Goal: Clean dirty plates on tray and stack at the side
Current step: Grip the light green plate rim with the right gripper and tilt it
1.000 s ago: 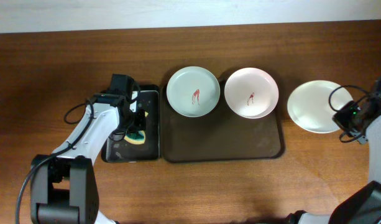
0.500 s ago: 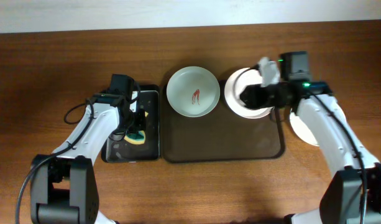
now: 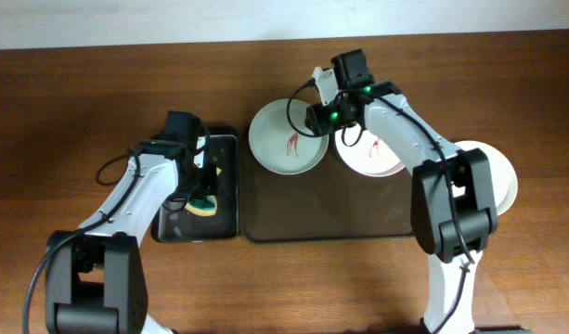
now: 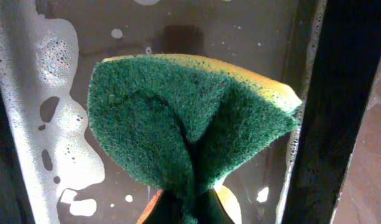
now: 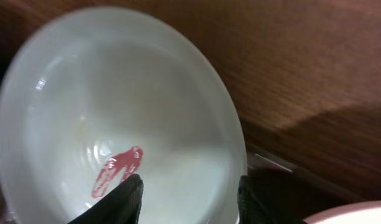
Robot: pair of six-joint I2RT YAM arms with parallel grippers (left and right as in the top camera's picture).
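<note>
The robot's left gripper should release the green-and-yellow sponge in the soapy water of the small black tray [image 3: 198,201].
The pale green plate [image 3: 282,139] with a red smear sits at the back left of the dark brown tray [image 3: 332,209]. The pink plate [image 3: 377,153], also smeared, sits beside it, partly under my right arm. The yellowish plate [image 3: 505,181] lies on the table to the right, mostly hidden by that arm. My right gripper [image 3: 316,118] is open, its fingers straddling the green plate's [image 5: 103,106] right rim; the gripper [image 5: 190,199] holds nothing. My left gripper [image 3: 202,188] is shut on a green and yellow sponge [image 4: 190,118] over the small black tray.
The small black tray [image 3: 224,153] left of the brown tray holds soapy water and foam [image 4: 66,143]. Bare wooden table [image 3: 80,102] surrounds the trays. A pale wall edge runs along the back.
My right arm has swung left from the yellowish plate, across the pink plate, to the green plate's right rim. The left arm and sponge have not moved.
</note>
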